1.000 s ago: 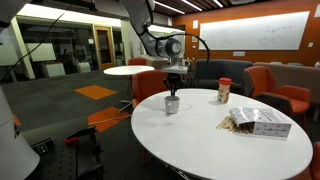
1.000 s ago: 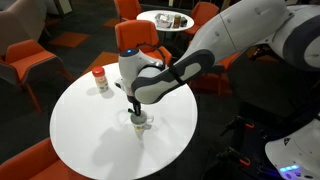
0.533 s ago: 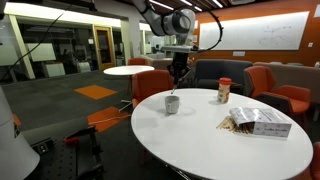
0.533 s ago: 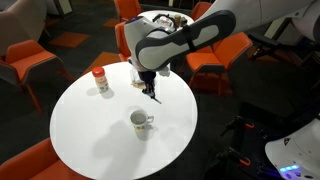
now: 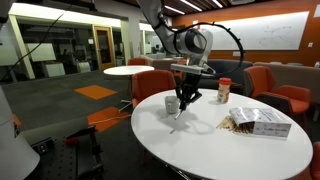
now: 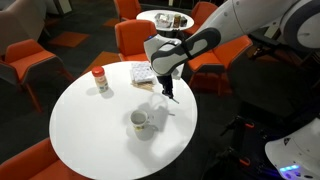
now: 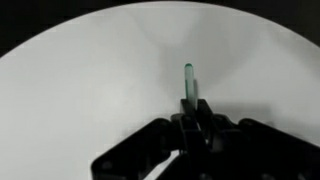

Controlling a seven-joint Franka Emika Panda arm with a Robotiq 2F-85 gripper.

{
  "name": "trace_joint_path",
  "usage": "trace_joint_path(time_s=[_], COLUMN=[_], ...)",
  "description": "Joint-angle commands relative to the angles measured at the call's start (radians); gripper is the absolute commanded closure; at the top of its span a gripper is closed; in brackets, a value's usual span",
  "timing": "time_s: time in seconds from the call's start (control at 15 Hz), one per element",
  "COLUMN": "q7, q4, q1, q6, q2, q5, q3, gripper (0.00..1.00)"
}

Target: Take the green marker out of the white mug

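Note:
Next, my gripper releases the green marker on the bare table [image 5: 209,137] between the white mug and the flat box.
My gripper [image 5: 185,97] is shut on the green marker [image 7: 189,82], which points away from the jaws over the bare white table top in the wrist view. In both exterior views the gripper [image 6: 167,91] hangs a little above the round white table [image 5: 200,150], beside the white mug [image 5: 172,104]. The mug [image 6: 140,122] stands upright on the table and looks empty. The marker shows only as a thin dark stick below the fingers in an exterior view [image 5: 182,112].
A clear jar with a red lid [image 5: 224,90] stands near the table's far side, also in an exterior view [image 6: 99,79]. A flat box with wooden stirrer sticks [image 5: 258,121] lies at one edge. Orange chairs [image 6: 136,40] and another round table [image 5: 128,70] surround the table.
The gripper lifted the marker up out of the mug, then moved sideways away from the mug and came down lower over the table, still holding the marker.

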Motion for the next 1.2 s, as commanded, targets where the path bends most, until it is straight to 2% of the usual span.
trace_joint_path(time_s=[0.0,0.33,0.6,0.67,0.73,0.87,1.13], q7=[-0.087,-0.219,-0.268,-0.274,-0.279,-0.276,-0.283], q4=[0.046,0.157,0.284,0.313,0.332,0.347,0.256], q1=[-0.022,-0.020,-0.006,0.003,0.010,0.015,-0.042], q6=[0.025,0.020,-0.021,-0.028,-0.027,-0.014,0.079], q2=[0.058,0.156,0.241,0.261,0.274,0.284,0.177], q5=[-0.063,-0.231,-0.320,-0.341,-0.360,-0.369,-0.232], q3=[-0.008,-0.035,-0.041,-0.045,-0.047,-0.036,0.058], gripper=[1.00,1.00,1.00,0.74,0.73,0.58,0.23])
